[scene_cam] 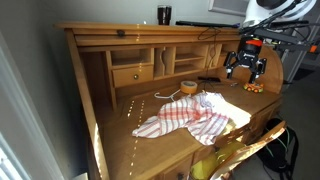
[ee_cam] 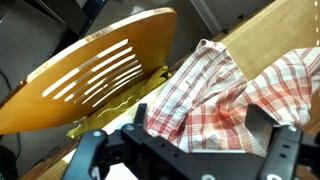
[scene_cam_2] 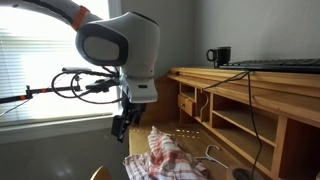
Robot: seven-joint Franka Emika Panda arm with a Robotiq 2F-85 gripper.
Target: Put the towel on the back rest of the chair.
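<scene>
The robot's gripper will next go to the towel's end [scene_cam: 225, 104] nearest the small orange items and close on the fabric there.
The red-and-white checked towel [scene_cam: 185, 118] lies crumpled on the wooden desk [scene_cam: 130, 125], near its front edge. It shows in both exterior views [scene_cam_2: 165, 160] and in the wrist view [ee_cam: 215, 90]. The chair's wooden back rest [ee_cam: 100, 70], with slots cut in it, stands at the desk's front edge beside the towel [scene_cam: 248, 148]. My gripper [scene_cam: 245, 68] [scene_cam_2: 120, 128] hangs in the air above the desk's end, apart from the towel. In the wrist view its jaws [ee_cam: 200, 125] are open and empty, with the towel below them.
A black mug [scene_cam: 164, 15] stands on the desk's top shelf [scene_cam_2: 221, 56], next to a keyboard [scene_cam_2: 285, 65]. A tape roll [scene_cam: 189, 87] and small orange items [scene_cam: 250, 88] lie on the desk. Drawers and cubbies [scene_cam: 132, 74] line the back.
</scene>
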